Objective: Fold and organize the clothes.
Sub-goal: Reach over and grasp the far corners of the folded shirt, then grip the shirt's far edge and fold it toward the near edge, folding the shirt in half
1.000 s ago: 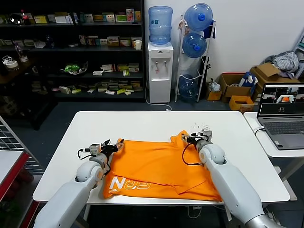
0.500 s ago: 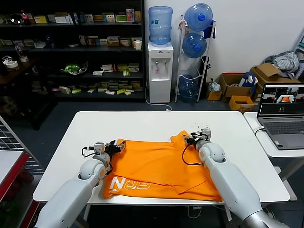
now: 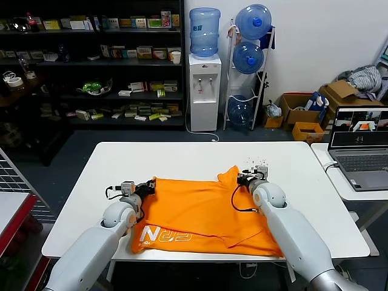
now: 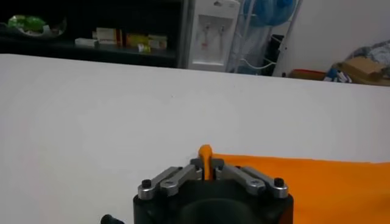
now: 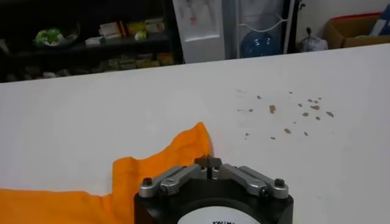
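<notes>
Next, my left gripper releases the far corner of the orange T-shirt at the shirt's side edge [image 3: 143,225] by the white lettering.
The orange T-shirt [image 3: 200,212] lies partly folded on the white table [image 3: 182,157], with its white lettering [image 3: 159,234] at the front left. My left gripper [image 3: 150,186] is at the shirt's far left corner. In the left wrist view it [image 4: 206,163] is shut on a pinch of orange cloth [image 4: 317,176] that pokes up between the tips. My right gripper [image 3: 242,177] is at the far right corner, by the raised sleeve. In the right wrist view it [image 5: 209,163] is shut, and the shirt's edge [image 5: 164,164] runs up to and under the fingertips.
Small brown crumbs [image 5: 286,112] dot the table beyond my right gripper. A laptop [image 3: 359,145] sits on a side table at the right. A wire rack [image 3: 15,176] stands at the left. Shelves and a water dispenser [image 3: 205,91] stand behind the table.
My left gripper has moved slightly right along the shirt's far edge. My right gripper has moved slightly farther away. The shirt lies almost as before.
</notes>
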Available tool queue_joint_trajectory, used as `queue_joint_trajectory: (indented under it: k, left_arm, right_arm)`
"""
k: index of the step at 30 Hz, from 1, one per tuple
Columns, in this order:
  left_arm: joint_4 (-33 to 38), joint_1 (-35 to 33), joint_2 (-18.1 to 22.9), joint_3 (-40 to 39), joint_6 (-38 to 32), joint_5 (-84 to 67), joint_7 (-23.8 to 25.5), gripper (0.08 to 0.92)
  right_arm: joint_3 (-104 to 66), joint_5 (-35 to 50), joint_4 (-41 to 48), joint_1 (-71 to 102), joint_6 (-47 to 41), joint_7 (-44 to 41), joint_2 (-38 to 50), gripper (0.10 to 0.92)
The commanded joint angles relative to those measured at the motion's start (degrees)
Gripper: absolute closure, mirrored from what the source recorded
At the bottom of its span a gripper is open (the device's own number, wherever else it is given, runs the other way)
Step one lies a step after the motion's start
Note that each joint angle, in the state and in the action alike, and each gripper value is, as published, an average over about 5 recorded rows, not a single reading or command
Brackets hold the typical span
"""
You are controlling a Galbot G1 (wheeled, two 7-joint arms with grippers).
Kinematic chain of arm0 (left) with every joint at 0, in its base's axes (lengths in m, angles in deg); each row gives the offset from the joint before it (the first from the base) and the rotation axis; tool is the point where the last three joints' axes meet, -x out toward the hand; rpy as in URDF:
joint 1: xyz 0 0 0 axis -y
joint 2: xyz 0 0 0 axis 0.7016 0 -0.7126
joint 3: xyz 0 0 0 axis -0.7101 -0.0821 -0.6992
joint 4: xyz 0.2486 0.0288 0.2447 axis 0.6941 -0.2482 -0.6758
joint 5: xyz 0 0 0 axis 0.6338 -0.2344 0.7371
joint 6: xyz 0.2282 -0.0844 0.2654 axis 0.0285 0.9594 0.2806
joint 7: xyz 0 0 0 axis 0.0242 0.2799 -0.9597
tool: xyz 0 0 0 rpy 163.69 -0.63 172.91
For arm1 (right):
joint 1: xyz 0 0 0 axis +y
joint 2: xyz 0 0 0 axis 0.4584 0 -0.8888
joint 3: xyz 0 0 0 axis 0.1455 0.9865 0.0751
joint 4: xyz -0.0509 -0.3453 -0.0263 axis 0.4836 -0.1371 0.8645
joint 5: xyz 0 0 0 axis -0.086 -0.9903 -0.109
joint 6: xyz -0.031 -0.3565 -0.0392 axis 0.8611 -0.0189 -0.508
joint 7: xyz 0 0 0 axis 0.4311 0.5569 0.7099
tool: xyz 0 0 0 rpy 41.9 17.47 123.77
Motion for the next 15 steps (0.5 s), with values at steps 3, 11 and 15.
queue_joint_trajectory:
  k: [3,11,15]
  left_arm:
    - [3.77,-1.55,-0.54,1.53,-0.69,0.01,-0.31,0.902]
    - [16.23,-8.15,-4.36,5.44,-0.57,-0.36,-1.55,0.906]
    - [22.95,-12.95,-7.14,6.63,-0.29,-1.10,-2.60,0.906]
  right_arm:
    - [-0.50,-0.18,-3.25,1.70,3.61,-1.07,1.21,0.901]
    - [-3.71,2.02,-16.86,10.14,4.56,-0.30,6.56,0.901]
    - [-5.73,3.68,-25.09,16.62,3.90,0.64,10.31,0.901]
